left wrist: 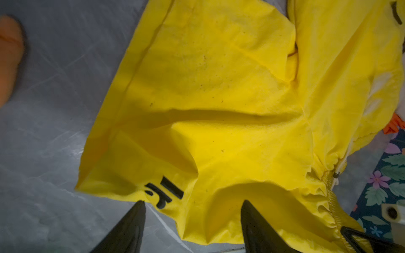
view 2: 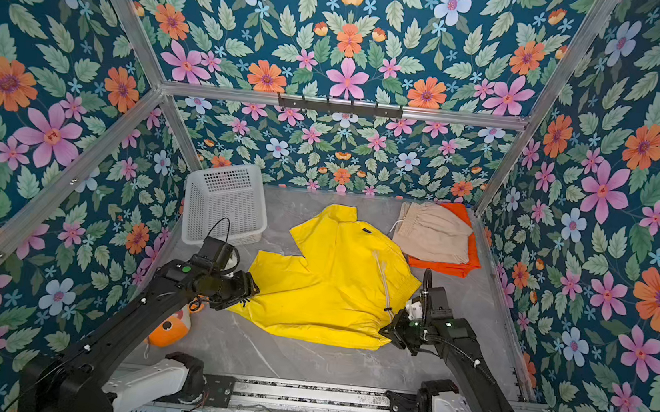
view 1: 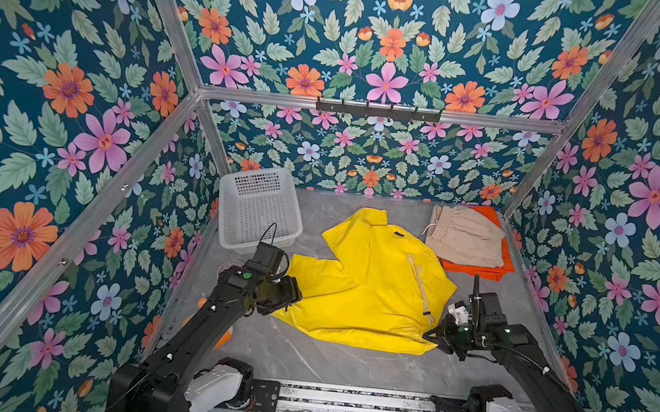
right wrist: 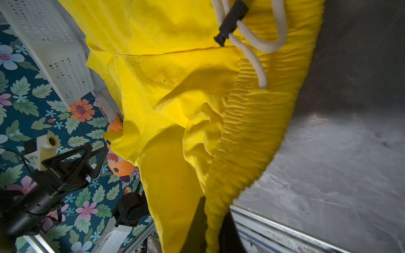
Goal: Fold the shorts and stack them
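Note:
My left gripper closes next on the near corner [view 1: 277, 314] [left wrist: 99, 188] of the leg hem on the yellow shorts, beside the black logo.
The yellow shorts [view 1: 366, 282] [view 2: 324, 281] lie spread on the grey table in both top views, with the waistband and white drawstring [right wrist: 252, 48] towards the right. My right gripper [view 1: 429, 336] [view 2: 384, 330] [right wrist: 213, 223] is shut on the near end of the elastic waistband. My left gripper [view 1: 296, 295] [view 2: 254, 291] [left wrist: 193, 201] stands open at the leg hem on the left, and the cloth's edge lies loose between its fingertips. The folded beige shorts [view 1: 465, 236] [view 2: 432, 232] rest on the folded orange shorts [view 1: 476, 270] [view 2: 443, 267] at the back right.
A white perforated basket [view 1: 257, 207] [view 2: 224, 204] stands upright at the back left, close behind my left arm. An orange plush fish [view 2: 169, 328] [right wrist: 120, 167] sits under my left arm at the near left. Flowered walls close in on three sides, and a metal rail [view 1: 353, 401] runs along the front.

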### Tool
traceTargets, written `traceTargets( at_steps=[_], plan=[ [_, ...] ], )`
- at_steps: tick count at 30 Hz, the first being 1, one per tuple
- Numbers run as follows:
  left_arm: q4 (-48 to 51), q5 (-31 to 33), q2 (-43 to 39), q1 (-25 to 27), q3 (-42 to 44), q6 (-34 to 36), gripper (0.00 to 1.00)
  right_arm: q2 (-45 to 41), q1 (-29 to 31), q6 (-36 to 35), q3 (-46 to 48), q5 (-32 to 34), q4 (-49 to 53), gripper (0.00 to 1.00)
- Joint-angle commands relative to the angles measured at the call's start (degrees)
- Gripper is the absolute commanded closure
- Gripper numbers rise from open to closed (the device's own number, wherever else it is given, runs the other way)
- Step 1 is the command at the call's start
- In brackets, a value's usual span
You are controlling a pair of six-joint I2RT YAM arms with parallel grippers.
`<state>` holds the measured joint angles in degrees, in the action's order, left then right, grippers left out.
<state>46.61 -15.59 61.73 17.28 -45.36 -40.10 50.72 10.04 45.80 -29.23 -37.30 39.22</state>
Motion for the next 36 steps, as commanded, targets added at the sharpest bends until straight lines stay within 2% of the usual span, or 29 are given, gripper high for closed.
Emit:
traceTargets(
  at_steps=[1,7,12,17,22,29,36],
  plan=[
    [4.1,1.4,-0.1,-0.6,1.3,-2.9,0.30,-0.2,0.0,0.8,0.1,-0.9,-0.2,1.00],
    [8.5,5.2,-4.4,-1.0,1.8,-5.3,0.30,-1.1,0.1,0.8,0.6,-0.9,0.0,1.00],
    [7.6,4.5,-9.3,-1.1,6.4,-9.9,0.33,-0.3,0.1,1.4,1.1,-1.4,-1.9,1.00],
    [7.6,7.4,-11.2,-1.6,8.4,-10.8,0.37,0.9,0.1,1.9,1.1,3.2,1.4,1.00],
    [5.4,5.8,-12.1,-2.4,12.1,-12.6,0.31,-0.8,0.0,4.4,1.0,5.7,1.6,1.00],
    [-0.4,5.4,-15.9,-3.6,16.3,-17.3,0.32,-1.0,0.0,6.7,0.0,6.6,0.9,1.00],
    [-4.5,2.7,-14.8,-3.8,19.3,-19.2,0.35,2.8,0.1,9.1,-2.2,5.3,-2.9,1.00]
  ],
)
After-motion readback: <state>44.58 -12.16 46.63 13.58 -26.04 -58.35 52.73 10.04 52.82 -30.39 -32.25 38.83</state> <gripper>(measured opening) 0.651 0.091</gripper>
